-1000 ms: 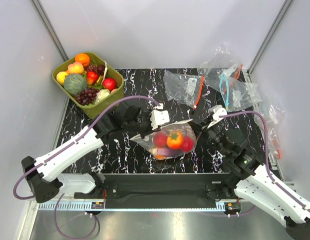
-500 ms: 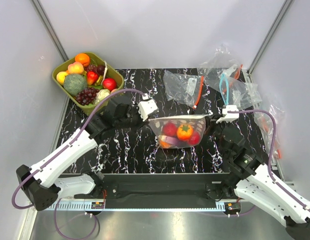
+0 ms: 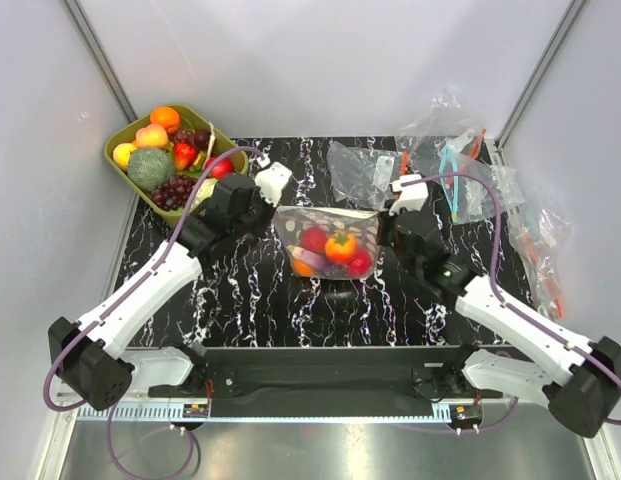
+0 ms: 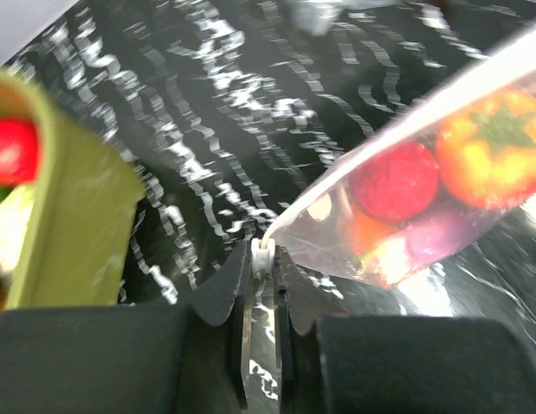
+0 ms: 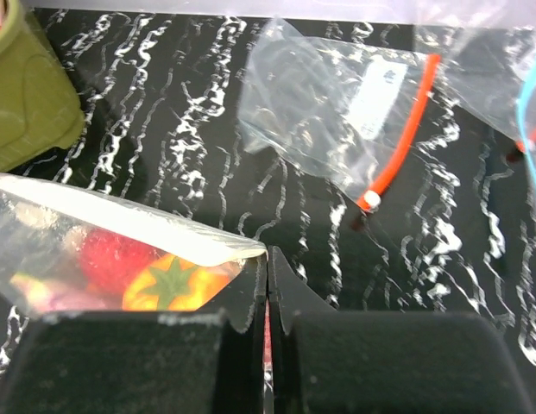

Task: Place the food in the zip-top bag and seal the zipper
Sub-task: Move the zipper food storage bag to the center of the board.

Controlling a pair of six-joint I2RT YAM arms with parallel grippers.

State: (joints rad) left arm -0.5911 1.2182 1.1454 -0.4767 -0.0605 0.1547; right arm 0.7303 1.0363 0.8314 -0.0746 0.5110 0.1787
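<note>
The robot's left gripper needs to release the white slider of the zip-top bag, leaving the bag on the table (image 3: 265,212) next to the olive-green tub.
The zip-top bag (image 3: 325,245) hangs stretched between my two grippers above the middle of the table. It holds food: an orange pepper (image 3: 340,246), red pieces (image 3: 313,238) and a purple piece at the bottom. My left gripper (image 3: 274,209) is shut on the white end of the zipper (image 4: 264,253) at the bag's left top corner. My right gripper (image 3: 383,225) is shut on the bag's right top corner (image 5: 250,255). The zipper strip (image 5: 147,226) runs taut between them. In the left wrist view the bag (image 4: 423,198) shows red and orange food.
An olive-green tub (image 3: 126,150) of more toy fruit stands at the back left, close to my left arm; it shows in the left wrist view (image 4: 69,207). Undotted clear bags with an orange strip (image 3: 365,172) (image 5: 397,164) and a blue strip (image 3: 460,180) lie at the back right.
Both grippers moved toward the back of the table with the bag. It went from bunched between them in the air to stretched, and my left gripper slid to its left end.
</note>
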